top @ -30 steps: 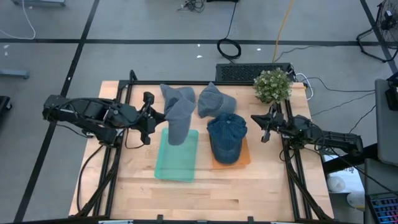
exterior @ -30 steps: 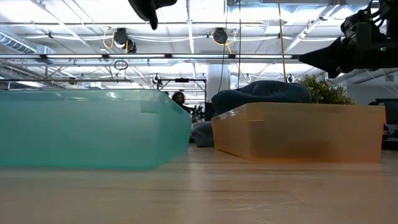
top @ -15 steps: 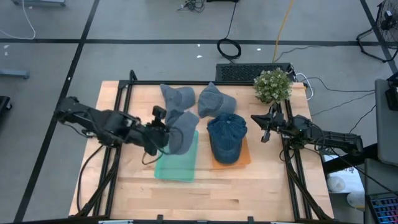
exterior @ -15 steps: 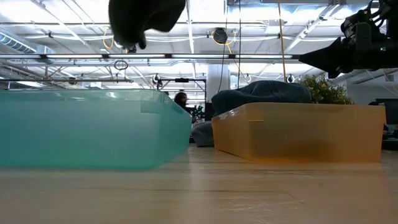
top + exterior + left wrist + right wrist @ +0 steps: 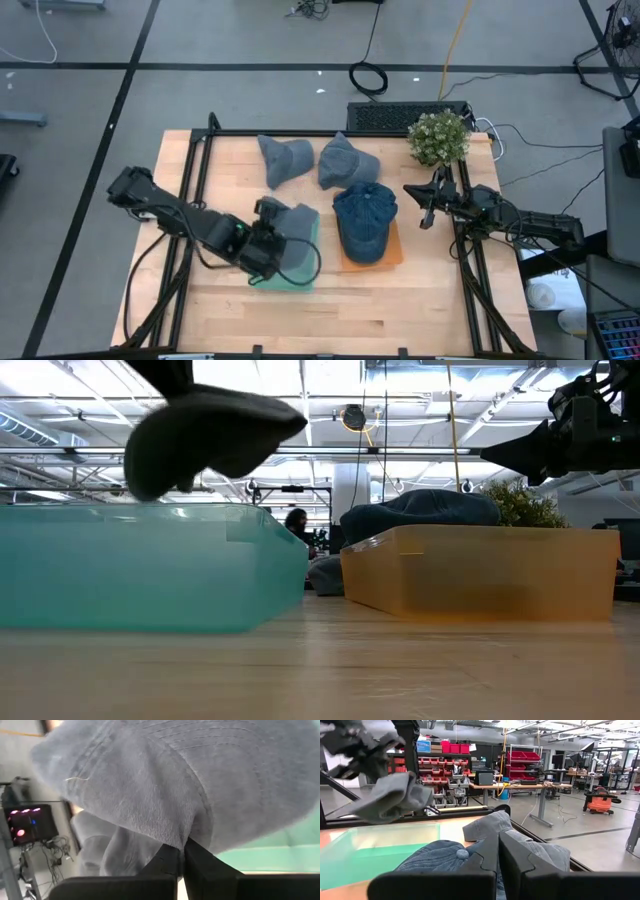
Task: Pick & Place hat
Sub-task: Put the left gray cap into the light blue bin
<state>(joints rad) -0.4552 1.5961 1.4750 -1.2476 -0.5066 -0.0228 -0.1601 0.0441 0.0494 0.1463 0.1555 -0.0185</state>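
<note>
The grey hat, now held over the green tray, will be released by my left gripper in the middle of the green tray (image 5: 289, 251), beside the orange tray.
My left gripper (image 5: 268, 240) is shut on a grey hat (image 5: 297, 224) and holds it over the green tray (image 5: 286, 268). The hat also shows above the tray in the low view (image 5: 210, 438) and fills the left wrist view (image 5: 190, 780). A dark blue hat (image 5: 365, 218) lies in the orange tray (image 5: 390, 255). Two more grey hats (image 5: 283, 157) (image 5: 346, 160) lie on the table's far part. My right gripper (image 5: 426, 207) is shut and empty at the table's right side, near the plant. My left gripper pinches an edge of the grey hat (image 5: 181, 838) between its two fingers; the cloth folds there. The fingers come at it from the table's left side. The hat is lifted clear and hangs above the green tray's rim (image 5: 150, 510).
A potted plant (image 5: 438, 137) stands at the far right corner. A black frame (image 5: 200, 160) runs along the table's sides. Bare wood lies along the near edge (image 5: 330, 315). The low view shows a person (image 5: 296, 520) in the room far beyond the table.
My left gripper has carried the grey hat toward the table's near edge, a little to the right and down. The hat hung beside the far hats a second ago; it is now over the green tray, lower and closer to its rim.
</note>
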